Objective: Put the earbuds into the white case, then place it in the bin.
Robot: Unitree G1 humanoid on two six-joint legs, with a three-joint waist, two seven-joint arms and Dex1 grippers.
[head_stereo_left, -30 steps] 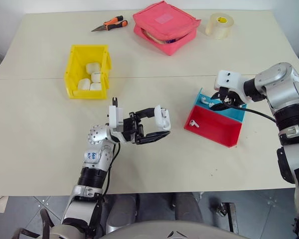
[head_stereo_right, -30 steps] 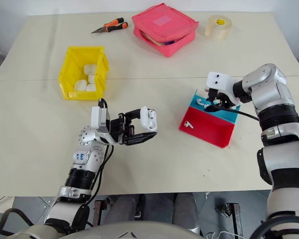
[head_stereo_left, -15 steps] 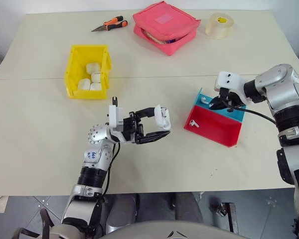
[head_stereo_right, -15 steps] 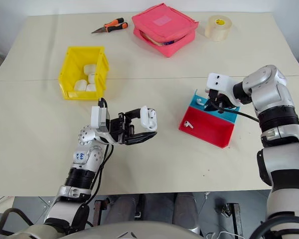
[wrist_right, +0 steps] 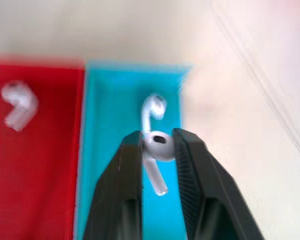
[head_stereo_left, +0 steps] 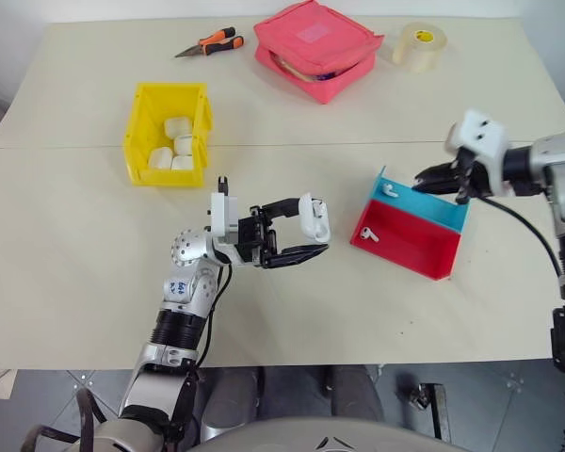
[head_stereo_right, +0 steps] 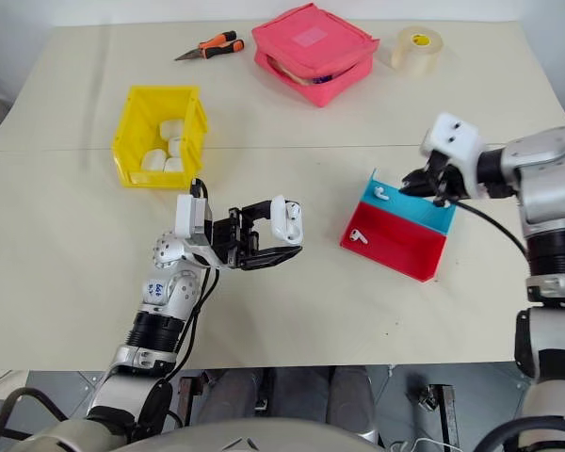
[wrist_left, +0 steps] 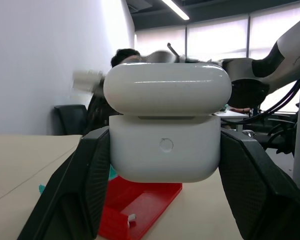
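My right gripper needs to let go of the earbud inside the white case held point(head_stereo_left: 319, 197) between my left gripper's fingers.
My left gripper point(head_stereo_left: 306, 235) is shut on the white case point(head_stereo_left: 313, 217), holding it by its sides above the middle of the table. In the left wrist view the back of the case point(wrist_left: 165, 145) faces the camera, with its lid open and tipped back towards the camera. My right gripper point(wrist_right: 157, 136) is shut on one of the earbuds point(wrist_right: 159, 150), just above the tray's blue part point(head_stereo_left: 424, 205). A second earbud point(head_stereo_left: 388, 189) lies in the blue part and a third point(head_stereo_left: 367, 234) in the red part. The yellow bin point(head_stereo_left: 169, 90) stands at the far left.
The red-and-blue tray point(head_stereo_left: 410, 247) sits right of centre. Several white blocks point(head_stereo_left: 174, 146) lie in the bin. A pink zip pouch point(head_stereo_left: 315, 47), orange-handled pliers point(head_stereo_left: 207, 44) and a tape roll point(head_stereo_left: 417, 45) line the far edge.
My right gripper has closed on an earbud in the tray's blue part and lifted it up and towards the right. The left gripper has kept still with the case.
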